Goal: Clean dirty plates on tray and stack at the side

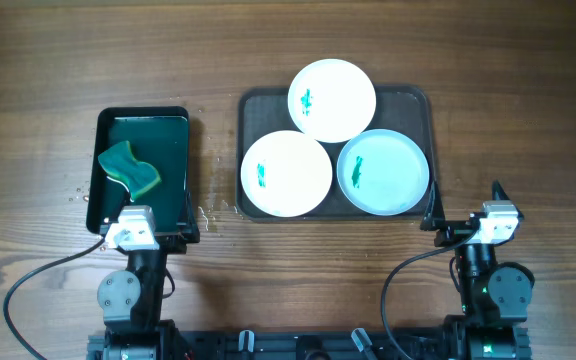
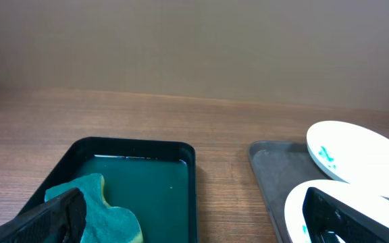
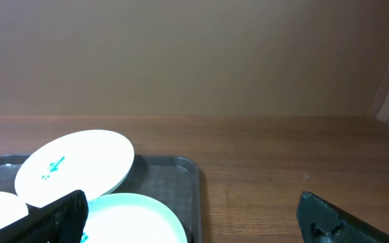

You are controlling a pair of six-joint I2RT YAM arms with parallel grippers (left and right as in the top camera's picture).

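Next, I move my left gripper to the middle of the green-and-yellow sponge (image 1: pixel 129 169) (image 2: pixel 96 204) in the small black tray and close it there, to clean the plates.
Three plates lie on the dark grey-brown tray (image 1: pixel 416 104). A white plate (image 1: pixel 332 99) rests at the back, overlapping the other two. A second white plate (image 1: pixel 286 173) sits front left and a pale blue plate (image 1: pixel 383 172) front right. Each has a small teal smear. My left gripper (image 1: pixel 153 222) is open and empty at the near edge of the small black tray. My right gripper (image 1: pixel 465 207) is open and empty just right of the big tray's front corner. The left wrist view shows the back white plate (image 2: pixel 353 150); the right wrist view shows it too (image 3: pixel 73 167).
A small black tray (image 1: pixel 183 170) with teal liquid inside stands at the left and holds a green-and-yellow sponge (image 1: pixel 130 168). Water drops lie on the wood between the two trays. Bare wooden table extends right of the big tray.
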